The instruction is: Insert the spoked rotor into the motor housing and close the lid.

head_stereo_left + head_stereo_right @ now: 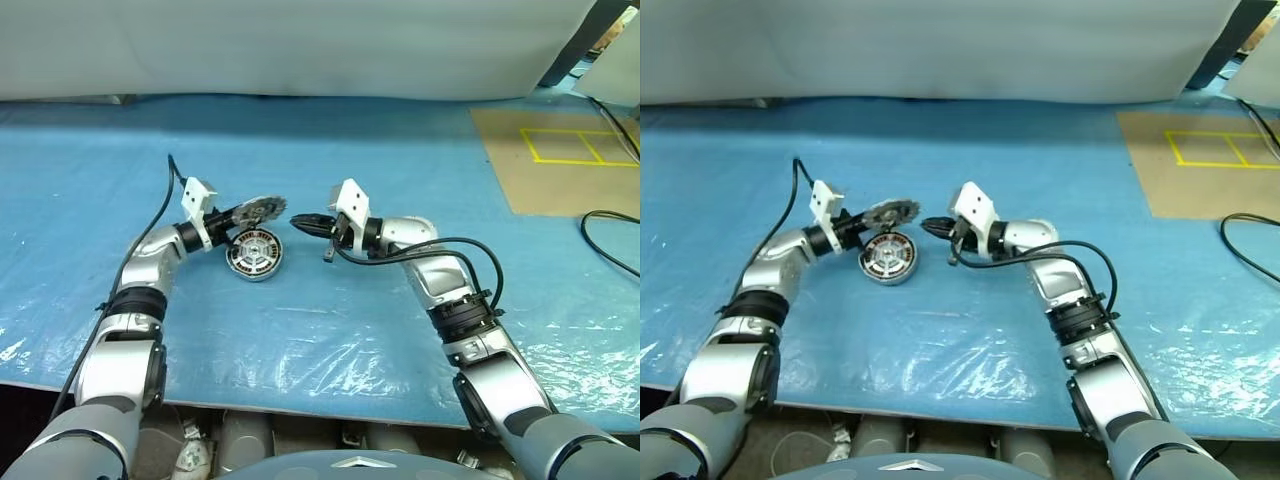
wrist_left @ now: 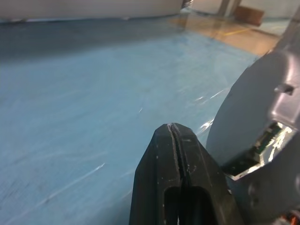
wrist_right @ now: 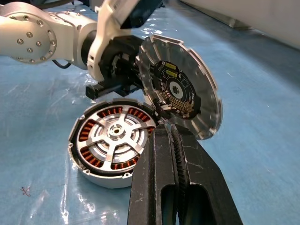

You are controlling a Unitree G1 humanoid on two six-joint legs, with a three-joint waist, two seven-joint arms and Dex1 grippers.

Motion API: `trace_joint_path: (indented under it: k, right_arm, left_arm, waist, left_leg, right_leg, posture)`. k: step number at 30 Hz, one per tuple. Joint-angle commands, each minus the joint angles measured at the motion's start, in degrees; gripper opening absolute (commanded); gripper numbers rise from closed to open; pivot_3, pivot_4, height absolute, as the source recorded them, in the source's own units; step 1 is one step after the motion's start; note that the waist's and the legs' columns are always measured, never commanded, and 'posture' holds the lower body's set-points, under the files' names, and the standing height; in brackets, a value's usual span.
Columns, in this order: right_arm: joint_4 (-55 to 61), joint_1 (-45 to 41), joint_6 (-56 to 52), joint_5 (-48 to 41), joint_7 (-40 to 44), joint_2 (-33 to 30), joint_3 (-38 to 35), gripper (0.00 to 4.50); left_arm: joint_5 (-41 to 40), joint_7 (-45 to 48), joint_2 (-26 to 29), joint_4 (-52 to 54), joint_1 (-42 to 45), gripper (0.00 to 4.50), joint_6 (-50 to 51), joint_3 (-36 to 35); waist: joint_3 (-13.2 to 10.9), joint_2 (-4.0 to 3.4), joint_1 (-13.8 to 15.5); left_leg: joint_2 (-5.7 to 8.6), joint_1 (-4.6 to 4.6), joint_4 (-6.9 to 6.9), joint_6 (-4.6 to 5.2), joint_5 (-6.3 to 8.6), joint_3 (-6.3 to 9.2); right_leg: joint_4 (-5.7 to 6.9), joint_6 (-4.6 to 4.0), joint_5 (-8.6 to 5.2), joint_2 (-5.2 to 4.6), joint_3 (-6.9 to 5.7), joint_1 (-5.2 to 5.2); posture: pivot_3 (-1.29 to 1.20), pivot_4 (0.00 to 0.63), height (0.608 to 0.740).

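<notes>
Next, my right gripper comes clear, opens and grips the lid's rim (image 3: 214,93), because the lid is tilted with my right gripper's shut tip at its circuit-board side.
The motor housing (image 3: 100,176) lies on the blue sheet, its ring of copper windings showing. The spoked rotor (image 3: 115,132) sits inside it, pale spokes around a central hub. The round lid (image 3: 180,91) stands tilted up over the housing's far edge, its circuit-board side facing my right gripper. My left gripper (image 1: 248,212) is shut with nothing between its fingers, its tip at the lid's grey back (image 2: 262,117). My right gripper (image 3: 171,127) is shut and empty, level, its tip just short of the lid and above the housing's rim.
A brown board (image 1: 560,160) with yellow tape lines lies at the back right of the table. A black cable (image 1: 612,245) loops at the right edge. A pale wall closes off the back. The table's front edge runs close below both forearms.
</notes>
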State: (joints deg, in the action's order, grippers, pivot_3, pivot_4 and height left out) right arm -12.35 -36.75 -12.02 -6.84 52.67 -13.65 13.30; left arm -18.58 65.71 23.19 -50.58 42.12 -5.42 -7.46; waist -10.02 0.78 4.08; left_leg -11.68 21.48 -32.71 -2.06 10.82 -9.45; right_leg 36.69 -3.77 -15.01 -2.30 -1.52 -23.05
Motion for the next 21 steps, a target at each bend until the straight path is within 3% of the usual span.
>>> trace_joint_path:
  k: [1, 10, 14, 21]
  right_arm:
    - [1.65, -0.39, -0.74, -1.82, 0.26, -1.23, -1.92, 0.00]
    - [-4.59, -5.43, 1.05, -2.46, 0.04, -1.48, -4.38, 0.00]
    - [-5.77, -6.63, 1.75, -2.43, -0.32, 0.29, -4.13, 0.00]
    - [-12.99, -8.85, 1.15, 1.56, -3.36, 6.26, -0.04, 0.00]
  left_arm:
    - [-2.70, 7.46, 1.44, 3.37, 0.44, 0.04, 2.45, -0.64]
    - [1.64, 13.34, 7.79, 18.59, -11.11, 0.04, 6.62, 6.07]
    - [5.85, 11.92, 10.60, 22.74, -15.02, 0.04, 3.00, 8.83]
    - [2.81, 2.47, 9.86, 32.13, -20.15, 0.04, 0.77, 3.29]
  waist:
    - [0.00, 0.00, 0.01]
    - [-0.01, -0.03, -0.04]
    - [-0.01, -0.04, 0.05]
    - [-0.01, -0.07, -0.34]
  left_leg:
    - [0.00, 0.00, 0.00, 0.00, 0.00, 0.00]
    - [-0.03, -0.02, 0.04, -0.01, 0.01, -0.01]
    - [-0.05, -0.01, 0.04, -0.01, 0.01, -0.01]
    - [-0.08, -0.05, 0.03, 0.00, 0.00, -0.04]
  right_leg:
    - [0.01, 0.00, 0.00, 0.00, 0.00, 0.00]
    - [0.02, -0.01, -0.01, -0.01, -0.03, -0.02]
    - [0.02, -0.03, -0.02, -0.02, -0.06, -0.02]
    - [0.06, -0.05, -0.02, -0.01, -0.04, -0.02]
  posture:
    - [0.00, 0.150, 0.740]
    - [0.00, 0.150, 0.740]
    - [0.00, 0.150, 0.740]
    - [0.00, 0.150, 0.740]
